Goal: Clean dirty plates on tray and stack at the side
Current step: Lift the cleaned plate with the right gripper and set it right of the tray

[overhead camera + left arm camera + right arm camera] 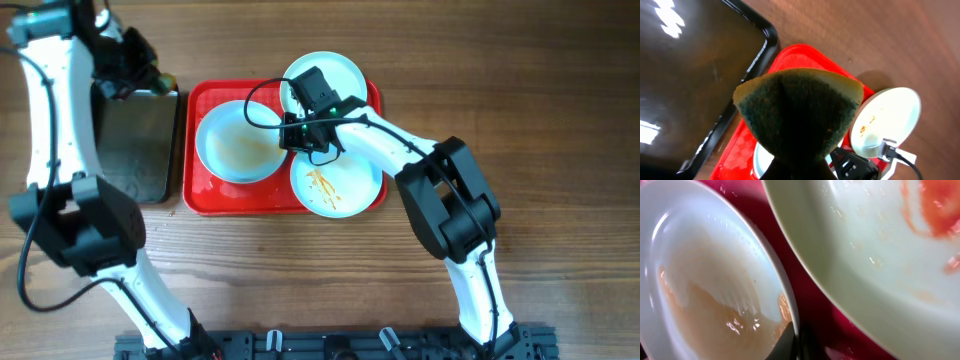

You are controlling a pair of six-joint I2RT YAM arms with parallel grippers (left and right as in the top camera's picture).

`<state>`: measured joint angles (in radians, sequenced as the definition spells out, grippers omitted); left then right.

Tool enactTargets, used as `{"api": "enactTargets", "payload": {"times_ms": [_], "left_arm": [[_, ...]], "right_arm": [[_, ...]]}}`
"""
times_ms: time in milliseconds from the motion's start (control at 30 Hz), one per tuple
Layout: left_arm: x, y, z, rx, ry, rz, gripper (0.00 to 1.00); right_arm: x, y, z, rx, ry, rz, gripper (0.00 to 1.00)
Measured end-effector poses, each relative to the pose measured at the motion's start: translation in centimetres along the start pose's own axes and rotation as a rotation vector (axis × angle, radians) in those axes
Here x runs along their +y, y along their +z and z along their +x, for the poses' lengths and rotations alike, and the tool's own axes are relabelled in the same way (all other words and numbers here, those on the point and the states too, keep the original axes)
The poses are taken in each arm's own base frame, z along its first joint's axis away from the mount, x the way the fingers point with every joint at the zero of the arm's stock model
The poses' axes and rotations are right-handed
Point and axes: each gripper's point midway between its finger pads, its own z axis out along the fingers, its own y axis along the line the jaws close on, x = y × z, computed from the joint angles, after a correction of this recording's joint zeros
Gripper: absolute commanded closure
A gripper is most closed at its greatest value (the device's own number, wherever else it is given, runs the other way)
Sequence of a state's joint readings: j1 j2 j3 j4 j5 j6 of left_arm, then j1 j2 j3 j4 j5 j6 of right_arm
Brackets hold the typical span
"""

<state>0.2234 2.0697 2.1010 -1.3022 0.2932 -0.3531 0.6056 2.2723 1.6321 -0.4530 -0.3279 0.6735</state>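
Observation:
I should use my right gripper to set the sauce-filmed plate, still on the red tray, down on the bare wooden table (441, 132) beside the red tray, opposite the black pan.
Three plates lie on the red tray (200, 195). The left plate (235, 145) has an orange-brown sauce film. The front right plate (340, 185) has orange streaks. The back plate (335, 75) has orange streaks. My right gripper (300, 135) is shut on the left plate's right rim. In the right wrist view its finger (795, 344) sits on that rim, with the smeared left plate (705, 280) on one side and another stained plate (880, 245) on the other. My left gripper (138, 68) is shut on a green and yellow sponge (800, 105) above the black pan's far right corner.
A black metal pan (130, 145) lies left of the tray and also shows in the left wrist view (685, 65). That view also has the tray's corner (805, 54) and a plate with orange spots (887, 117). Bare wooden table surrounds the tray.

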Motion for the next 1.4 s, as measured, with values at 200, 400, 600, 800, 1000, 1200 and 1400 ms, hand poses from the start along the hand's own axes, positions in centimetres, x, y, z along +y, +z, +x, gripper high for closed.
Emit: {"api": "enactTargets", "payload": {"times_ms": [200, 400, 600, 800, 1000, 1200, 1400], "left_arm": [[0.5, -0.5, 0.6, 0.012, -0.010, -0.020, 0.96], [0.6, -0.5, 0.6, 0.012, -0.011, -0.025, 0.96], [0.7, -0.5, 0.7, 0.019, -0.013, -0.028, 0.96], [0.7, -0.5, 0.7, 0.018, -0.013, -0.030, 0.96], [0.7, -0.5, 0.7, 0.018, -0.013, -0.030, 0.96], [0.7, -0.5, 0.7, 0.017, -0.013, -0.031, 0.96], [0.7, -0.5, 0.7, 0.018, -0.013, -0.030, 0.96]], "right_arm": [[0.1, -3.1, -0.7, 0.016, -0.198, 0.103, 0.95], [1.7, -10.5, -2.5, -0.137, -0.430, 0.265, 0.95], [3.3, -12.7, -2.0, -0.289, -0.649, 0.580, 0.95], [5.5, -14.9, -2.7, -0.480, -0.718, 0.774, 0.96], [9.4, -17.8, -3.6, -0.707, -0.794, 0.916, 0.96], [10.4, -21.0, -4.2, -0.843, -0.774, 1.073, 0.96], [10.3, -21.3, -4.1, -0.848, -0.777, 1.098, 0.96]]}}
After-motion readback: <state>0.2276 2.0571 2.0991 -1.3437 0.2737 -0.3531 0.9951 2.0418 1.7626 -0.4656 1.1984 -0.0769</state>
